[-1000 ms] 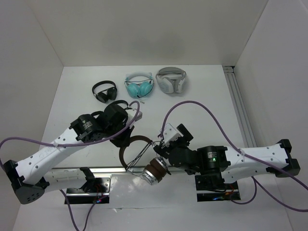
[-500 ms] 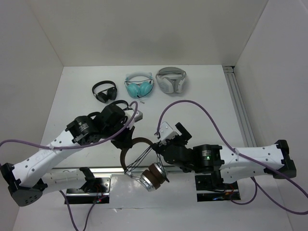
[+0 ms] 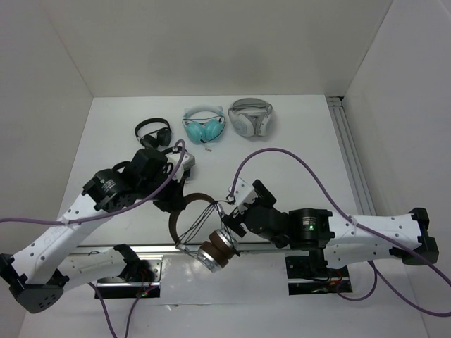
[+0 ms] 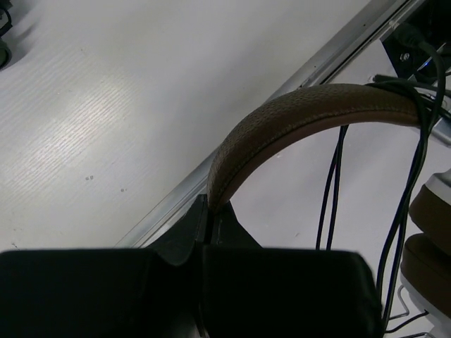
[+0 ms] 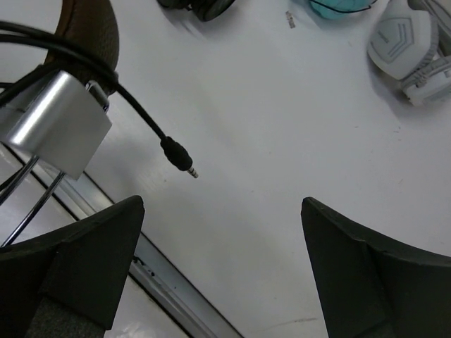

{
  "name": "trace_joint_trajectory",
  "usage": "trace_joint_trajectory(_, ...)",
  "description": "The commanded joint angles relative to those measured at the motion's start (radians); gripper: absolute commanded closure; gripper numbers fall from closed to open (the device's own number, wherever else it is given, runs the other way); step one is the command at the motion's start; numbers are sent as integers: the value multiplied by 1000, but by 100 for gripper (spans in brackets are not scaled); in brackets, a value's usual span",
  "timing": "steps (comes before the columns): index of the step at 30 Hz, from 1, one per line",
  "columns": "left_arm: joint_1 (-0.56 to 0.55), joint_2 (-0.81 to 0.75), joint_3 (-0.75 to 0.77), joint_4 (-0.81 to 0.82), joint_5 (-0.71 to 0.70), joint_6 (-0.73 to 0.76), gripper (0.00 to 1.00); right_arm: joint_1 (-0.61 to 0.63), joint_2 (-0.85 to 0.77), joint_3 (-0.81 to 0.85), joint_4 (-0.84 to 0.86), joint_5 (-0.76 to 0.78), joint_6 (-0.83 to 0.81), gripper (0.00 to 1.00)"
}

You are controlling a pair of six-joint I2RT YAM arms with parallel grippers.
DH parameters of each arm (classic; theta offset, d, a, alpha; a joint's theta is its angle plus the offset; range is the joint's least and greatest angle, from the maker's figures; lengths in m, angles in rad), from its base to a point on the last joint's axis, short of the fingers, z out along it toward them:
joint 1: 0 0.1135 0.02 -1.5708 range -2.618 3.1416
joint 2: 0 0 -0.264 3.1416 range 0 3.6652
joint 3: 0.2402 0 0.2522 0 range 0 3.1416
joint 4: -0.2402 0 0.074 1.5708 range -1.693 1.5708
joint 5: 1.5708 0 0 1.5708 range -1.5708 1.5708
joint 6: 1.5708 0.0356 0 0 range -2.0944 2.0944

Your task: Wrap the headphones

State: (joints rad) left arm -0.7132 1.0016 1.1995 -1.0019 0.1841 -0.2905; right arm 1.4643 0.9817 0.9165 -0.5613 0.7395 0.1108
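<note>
My left gripper will release the headphones on the table diagonally before the small black pair (image 3: 119,176), toward its nearest side.
The headphones hang above the table's front edge. Their brown headband (image 3: 184,205) is pinched in my left gripper (image 3: 171,205), which is shut on its middle (image 4: 208,211). The brown ear pads and silver cup shells (image 3: 211,253) dangle below, with the thin black cable (image 3: 201,224) looped between headband and cups. In the left wrist view the cable (image 4: 331,190) runs down from the headband (image 4: 303,116). My right gripper (image 3: 229,213) is open and empty beside the headband. In its view (image 5: 222,232) the cable's plug (image 5: 180,156) hangs free ahead of the left finger, next to a silver shell (image 5: 56,123).
At the back of the table lie a small black pair (image 3: 153,132), a teal pair (image 3: 204,125) and a white-grey pair (image 3: 251,116). An aluminium rail (image 3: 349,155) runs along the right side. A metal strip (image 3: 158,248) marks the front edge.
My left arm has swung back and left, carrying the headphones a little left. The ear cups have drifted left below the edge. My right gripper has stayed close by.
</note>
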Motion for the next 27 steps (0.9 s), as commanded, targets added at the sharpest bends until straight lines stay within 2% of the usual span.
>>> trace_joint_trajectory(1,50,-29,54,92,55,-55,100,2,-29,30,-5,-129,-34,0)
trace_joint_trajectory(7,179,-29,63,92,57,-55,100,2,-20,41,-23,-91,-20,0)
trace_joint_trajectory(10,264,-29,72,92,89,-55,100,-7,-11,50,-34,93,16,0)
trace_joint_trajectory(17,362,-38,72,92,69,-96,100,-85,104,82,-127,348,165,0)
trace_joint_trajectory(19,389,-38,58,92,42,-108,100,-94,123,100,-158,443,220,0)
trace_joint_trajectory(25,449,-72,-47,135,-90,-208,100,-154,100,165,-339,580,498,0)
trace_joint_trajectory(27,471,-104,-77,135,-165,-271,100,-154,46,165,-313,571,483,0)
